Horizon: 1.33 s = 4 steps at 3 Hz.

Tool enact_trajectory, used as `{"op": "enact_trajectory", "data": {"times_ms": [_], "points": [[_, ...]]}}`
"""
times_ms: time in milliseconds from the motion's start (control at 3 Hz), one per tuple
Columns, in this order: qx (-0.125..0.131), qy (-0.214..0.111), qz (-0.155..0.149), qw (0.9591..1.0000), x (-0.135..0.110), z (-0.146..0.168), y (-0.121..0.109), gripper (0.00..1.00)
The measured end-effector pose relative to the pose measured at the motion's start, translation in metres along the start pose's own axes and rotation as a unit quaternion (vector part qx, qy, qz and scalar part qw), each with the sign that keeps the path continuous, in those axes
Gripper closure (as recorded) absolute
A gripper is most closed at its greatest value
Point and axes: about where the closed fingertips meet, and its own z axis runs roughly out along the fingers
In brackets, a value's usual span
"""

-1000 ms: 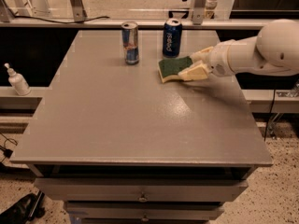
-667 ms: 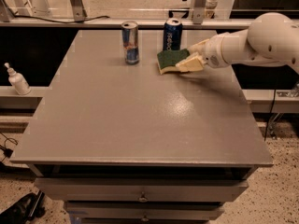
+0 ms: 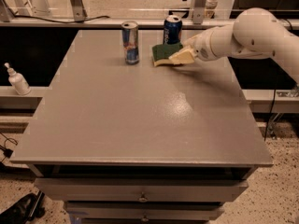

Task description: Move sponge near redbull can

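Next, the gripper releases the sponge on the grey table [image 3: 156, 57] against the redbull can, towards the Pepsi can.
The sponge [image 3: 163, 53], dark green on top with pale yellow foam below, sits at the back of the grey table [image 3: 117, 120], just right of the redbull can [image 3: 131, 43]. The can is slim, silver and blue, and stands upright. My gripper [image 3: 180, 56] reaches in from the right on a white arm and is shut on the sponge's right end, holding it low over the table. A small gap separates the sponge from the can.
A wider dark blue Pepsi can [image 3: 172, 29] stands right behind the sponge, near the table's back edge. A white pump bottle [image 3: 17, 80] sits on a shelf to the left. Drawers [image 3: 140, 195] run under the table front.
My gripper has carried the sponge left and toward the back, from the table's right side to a spot in front of the Pepsi can, closer to the redbull can.
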Motion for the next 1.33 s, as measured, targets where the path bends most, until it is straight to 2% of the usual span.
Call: {"op": "enact_trajectory", "data": {"times_ms": [1000, 1333], "points": [[-0.031, -0.017, 0.010, 0.9993, -0.022, 0.028, 0.023, 1.00], [-0.039, -0.014, 0.017, 0.9990, -0.023, 0.027, 0.028, 0.84]]}}
